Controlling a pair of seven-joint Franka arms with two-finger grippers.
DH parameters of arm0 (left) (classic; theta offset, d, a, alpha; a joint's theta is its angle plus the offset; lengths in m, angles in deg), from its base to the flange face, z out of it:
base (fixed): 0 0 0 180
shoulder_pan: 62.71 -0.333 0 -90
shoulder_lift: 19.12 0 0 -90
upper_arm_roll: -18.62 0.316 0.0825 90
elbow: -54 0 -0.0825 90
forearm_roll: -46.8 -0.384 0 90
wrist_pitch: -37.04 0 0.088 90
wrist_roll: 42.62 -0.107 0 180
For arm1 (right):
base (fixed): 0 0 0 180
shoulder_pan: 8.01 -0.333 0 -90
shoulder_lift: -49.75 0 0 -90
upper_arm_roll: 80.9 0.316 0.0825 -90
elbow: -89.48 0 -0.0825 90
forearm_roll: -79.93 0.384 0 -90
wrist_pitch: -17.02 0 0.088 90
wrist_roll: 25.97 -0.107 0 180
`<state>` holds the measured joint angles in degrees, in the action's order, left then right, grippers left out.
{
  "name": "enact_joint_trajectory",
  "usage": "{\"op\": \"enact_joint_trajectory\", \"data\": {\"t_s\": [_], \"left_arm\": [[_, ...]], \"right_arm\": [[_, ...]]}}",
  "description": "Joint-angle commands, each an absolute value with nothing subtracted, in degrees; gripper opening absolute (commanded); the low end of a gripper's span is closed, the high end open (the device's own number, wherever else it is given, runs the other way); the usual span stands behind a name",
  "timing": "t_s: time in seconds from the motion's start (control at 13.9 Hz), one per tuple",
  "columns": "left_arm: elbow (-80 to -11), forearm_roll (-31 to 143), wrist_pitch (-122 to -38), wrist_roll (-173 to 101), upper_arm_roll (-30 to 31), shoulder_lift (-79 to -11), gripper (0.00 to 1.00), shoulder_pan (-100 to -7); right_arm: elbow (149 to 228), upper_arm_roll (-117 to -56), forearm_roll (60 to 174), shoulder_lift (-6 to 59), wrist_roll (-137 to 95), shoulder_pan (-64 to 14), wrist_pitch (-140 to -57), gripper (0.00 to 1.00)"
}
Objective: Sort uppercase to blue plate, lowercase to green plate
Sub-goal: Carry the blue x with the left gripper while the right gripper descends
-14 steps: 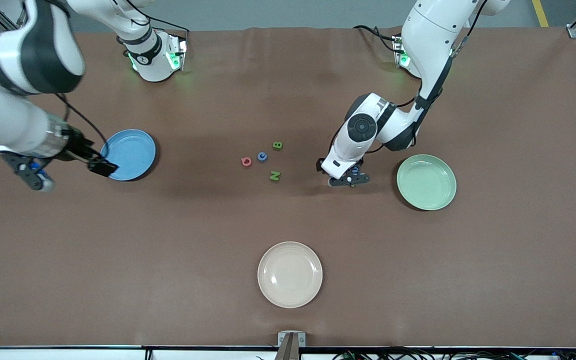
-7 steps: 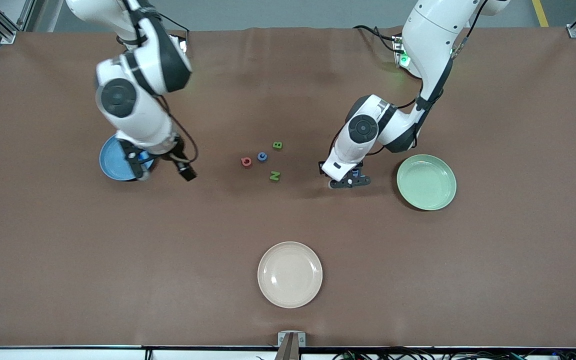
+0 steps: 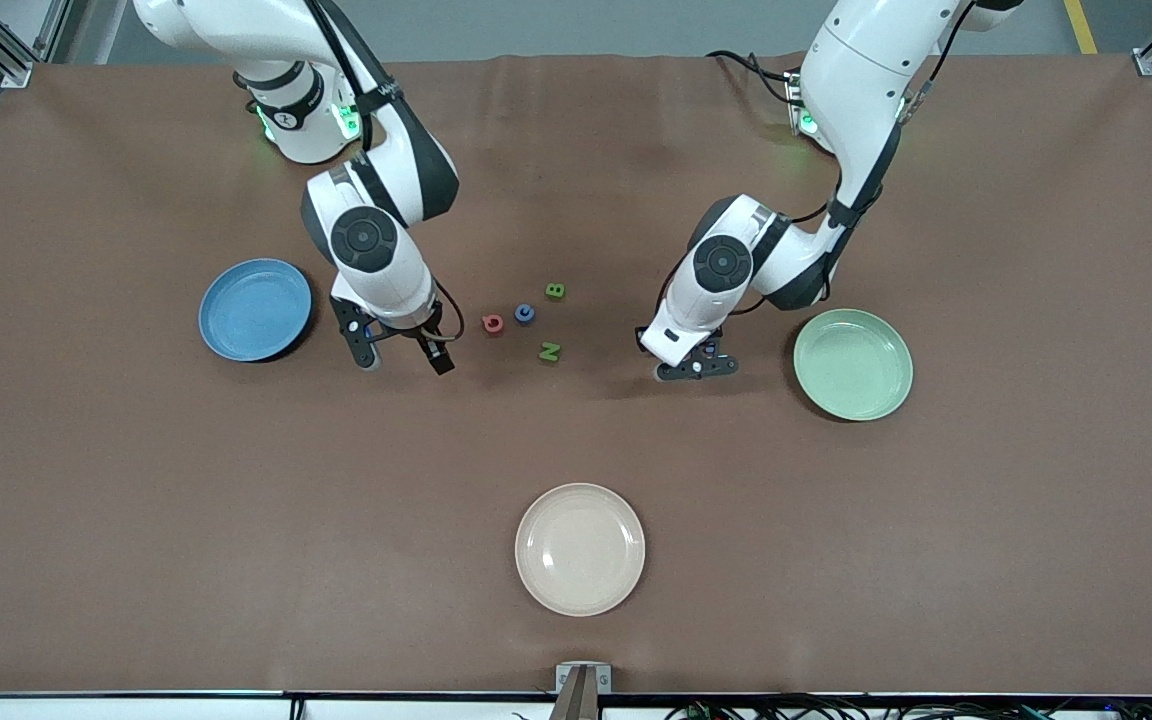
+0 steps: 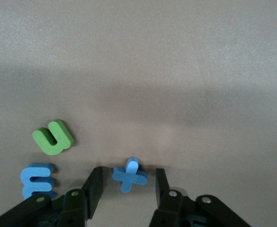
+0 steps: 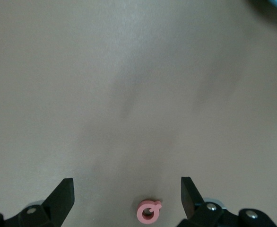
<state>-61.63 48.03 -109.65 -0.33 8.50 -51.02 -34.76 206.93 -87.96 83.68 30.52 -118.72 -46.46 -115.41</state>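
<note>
The robot's right gripper will close on the round sides of the pink letter [image 3: 494, 325] [image 5: 148, 212], because that uppercase piece is the nearest one to the blue plate.
Four uppercase pieces lie mid-table: a pink Q [image 3: 493, 323], a blue O [image 3: 525, 314], a green B [image 3: 556, 290] and a green N [image 3: 549, 351]. My right gripper [image 3: 402, 356] hangs open over the table between the blue plate [image 3: 255, 309] and these letters; the Q [image 5: 149, 213] shows small between its wide jaws. My left gripper [image 3: 696, 366] is down at the table beside the green plate [image 3: 853, 363]. Its jaws stand on either side of a blue plus piece [image 4: 129, 175], with a gap at each finger [image 4: 95, 187]. A green u [image 4: 53, 137] and a blue m [image 4: 37, 179] lie close by.
A cream plate [image 3: 580, 549] sits near the front edge, nearer to the camera than the letters. Both coloured plates hold nothing. A corner of the blue plate [image 5: 271, 7] shows in the right wrist view.
The right arm swung from the blue plate's outer side across it to the table beside the capitals. The left gripper's jaws narrowed around the plus piece.
</note>
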Motion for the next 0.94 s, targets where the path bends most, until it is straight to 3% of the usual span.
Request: {"op": "enact_joint_trajectory", "data": {"t_s": [0.0, 0.5, 0.86], "left_arm": [[-60.3, 46.7, -110.1, 2.3, 8.7, -52.1, 0.45, -34.3], [-60.4, 46.4, -109.5, 5.4, 8.6, -51.4, 0.18, -34.8], [-60.8, 46.4, -103.5, 5.3, 8.6, -46.6, 0.15, -37.5]], "right_arm": [[206.5, -88.5, 84.2, 28.8, -122.6, -48.7, -117.7, 0.99], [207.1, -88.5, 84.3, 26.1, -128.8, -53.3, -121.4, 0.97], [214.4, -88.5, 84.3, 26.0, -130.4, -54.9, -130.3, 0.95]]}}
